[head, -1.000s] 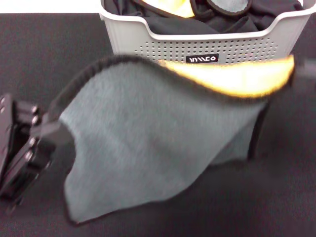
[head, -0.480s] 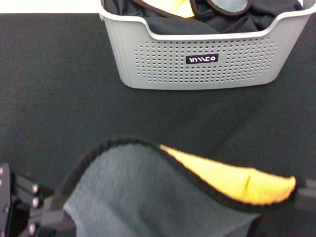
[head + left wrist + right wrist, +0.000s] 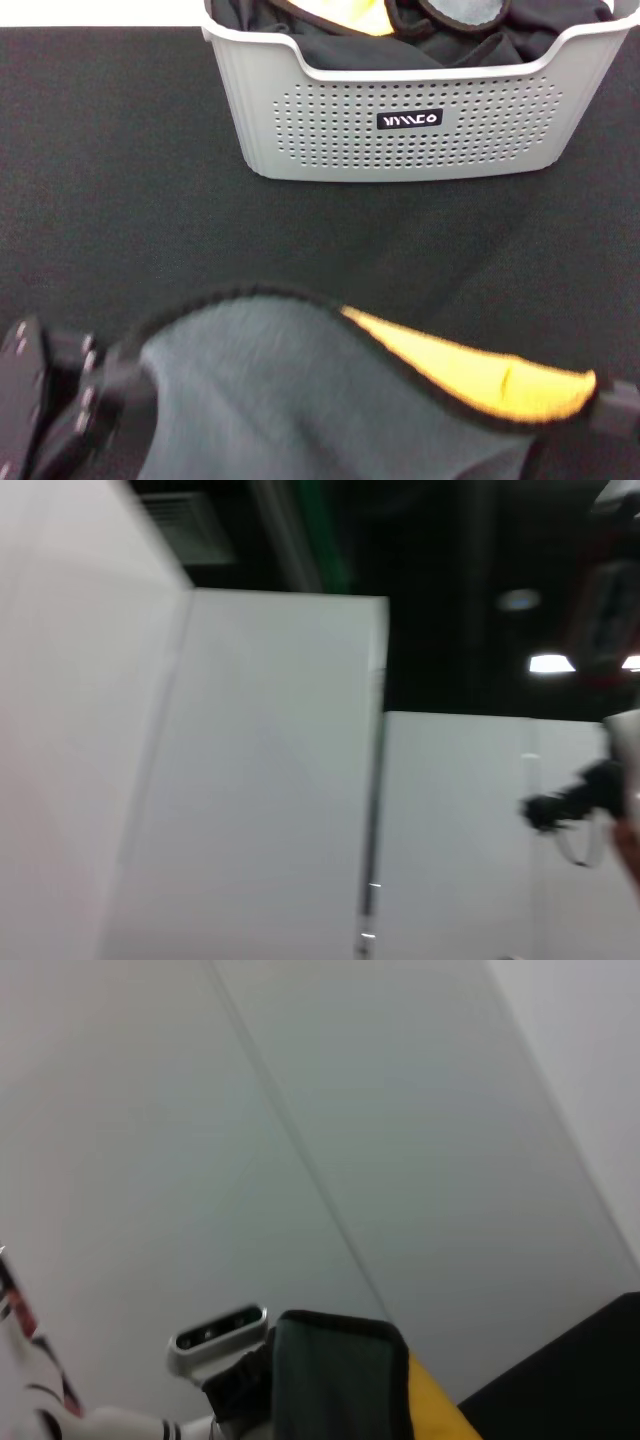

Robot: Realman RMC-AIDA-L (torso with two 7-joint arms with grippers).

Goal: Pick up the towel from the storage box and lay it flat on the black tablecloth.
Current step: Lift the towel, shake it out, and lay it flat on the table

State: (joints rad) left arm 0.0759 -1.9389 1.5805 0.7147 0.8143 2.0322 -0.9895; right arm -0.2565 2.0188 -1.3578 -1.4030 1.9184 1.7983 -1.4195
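My left gripper is to let go of the towel on the black tablecloth [image 3: 383, 328] in front of the storage box, with the towel's far hem touching the box.
The towel [image 3: 290, 400] hangs spread between my two grippers at the near edge of the head view, grey-teal face up, with a yellow fold [image 3: 480, 380] showing along its right top hem. My left gripper [image 3: 105, 385] is shut on its left corner. My right gripper [image 3: 615, 408] is shut on its right corner at the frame's edge. The towel's corner also shows in the right wrist view [image 3: 340, 1380]. The storage box [image 3: 410, 130] stands behind on the black tablecloth [image 3: 120, 180]. The towel's lower part is out of view.
Inside the storage box lie bunched black cloths [image 3: 340, 45] and another yellow and grey cloth [image 3: 365, 15]. A broad strip of tablecloth lies between the box and the held towel. The left wrist view shows white walls, a dark ceiling and a black piece of equipment near the right edge.
The towel has come back from in front of the box towards me and now hangs high above the near tablecloth. Both grippers moved with it; the left one shifted slightly inward.
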